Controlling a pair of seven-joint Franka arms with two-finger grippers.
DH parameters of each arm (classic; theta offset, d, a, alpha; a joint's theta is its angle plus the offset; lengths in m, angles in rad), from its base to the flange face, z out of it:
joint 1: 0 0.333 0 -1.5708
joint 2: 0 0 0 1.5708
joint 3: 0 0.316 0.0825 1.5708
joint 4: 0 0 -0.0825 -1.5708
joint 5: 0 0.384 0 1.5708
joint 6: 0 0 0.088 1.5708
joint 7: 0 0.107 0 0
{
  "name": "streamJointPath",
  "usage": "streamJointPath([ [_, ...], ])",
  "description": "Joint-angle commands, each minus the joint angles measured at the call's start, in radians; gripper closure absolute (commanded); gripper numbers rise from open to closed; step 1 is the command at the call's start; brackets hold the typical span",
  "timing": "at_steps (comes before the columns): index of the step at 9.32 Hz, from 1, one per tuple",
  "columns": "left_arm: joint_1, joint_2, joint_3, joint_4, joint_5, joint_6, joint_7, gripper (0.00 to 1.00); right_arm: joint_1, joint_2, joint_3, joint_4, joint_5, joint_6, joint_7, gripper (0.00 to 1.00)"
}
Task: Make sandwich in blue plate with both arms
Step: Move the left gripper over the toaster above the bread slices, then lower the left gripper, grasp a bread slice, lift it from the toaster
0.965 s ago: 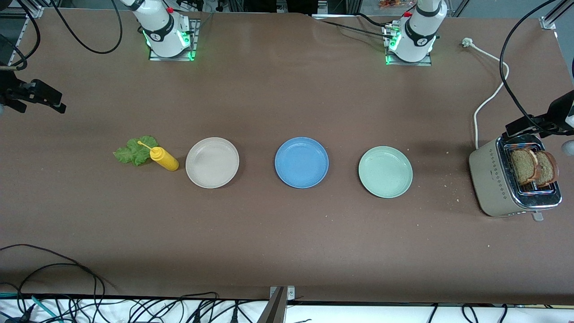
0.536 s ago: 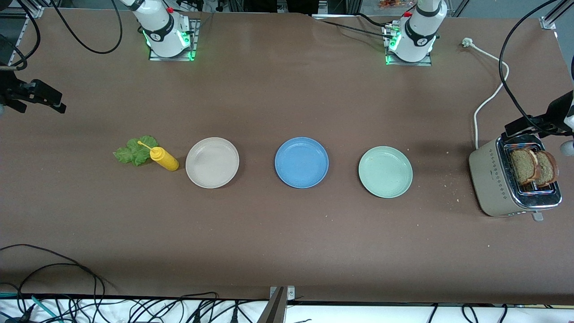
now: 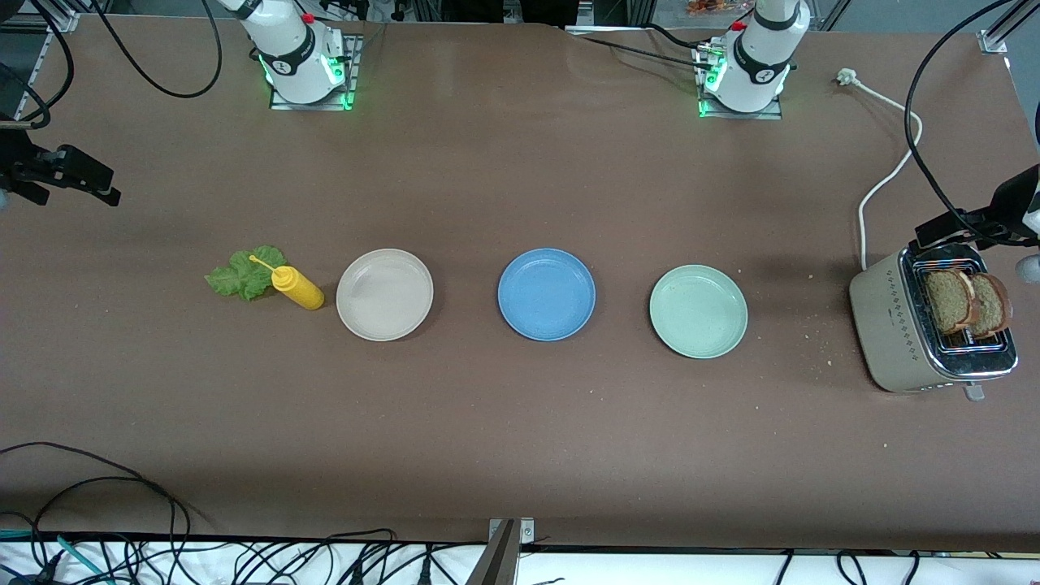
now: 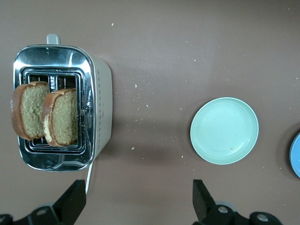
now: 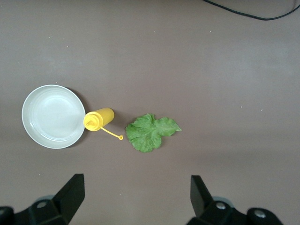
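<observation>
The brown toast slice is in the toaster slot nearer the mint-green plate. Next, my left gripper closes on the top crust [image 3: 970, 291] [image 4: 49, 123] of that slice.
The blue plate [image 3: 546, 294] sits mid-table with nothing on it. Two brown toast slices [image 3: 967, 302] [image 4: 47, 117] stand upright in the slots of a beige toaster [image 3: 898, 325] [image 4: 101, 112] at the left arm's end. A green lettuce leaf [image 3: 242, 275] [image 5: 151, 132] lies flat on the table at the right arm's end. No assembled sandwich is in view. My left gripper [image 3: 967, 227] [image 4: 138, 199] hangs open high over the table beside the toaster. My right gripper [image 3: 73, 175] [image 5: 136, 194] hangs open high over bare table near the lettuce.
A yellow squeeze bottle [image 3: 297, 288] [image 5: 98, 119] lies between the lettuce and a beige-white plate [image 3: 384, 294] [image 5: 54, 116]. A mint-green plate [image 3: 698, 311] [image 4: 224, 130] sits between the blue plate and the toaster. The toaster's white cord [image 3: 881, 175] runs toward the left arm's base. Crumbs dot the table.
The left gripper has stayed put beside the toaster. Nothing has moved.
</observation>
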Motion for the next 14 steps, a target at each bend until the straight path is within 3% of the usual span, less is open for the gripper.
streamJointPath([
  [1,0.004,-0.005,-0.001,-0.003,0.01,-0.006,0.017,0.0,-0.005,0.004,0.0,0.013,0.017,-0.005,0.008,0.0],
  [6,0.016,0.01,0.008,0.005,0.026,0.008,0.017,0.0,-0.005,0.004,0.0,0.013,0.017,-0.005,0.006,0.0],
  [12,0.168,0.162,0.011,0.017,0.027,0.236,0.089,0.0,-0.005,0.004,0.0,0.013,0.017,-0.006,0.008,0.0],
  [14,0.193,0.222,0.011,0.017,0.038,0.248,0.123,0.0,-0.005,0.004,0.0,0.013,0.017,-0.006,0.006,0.0],
])
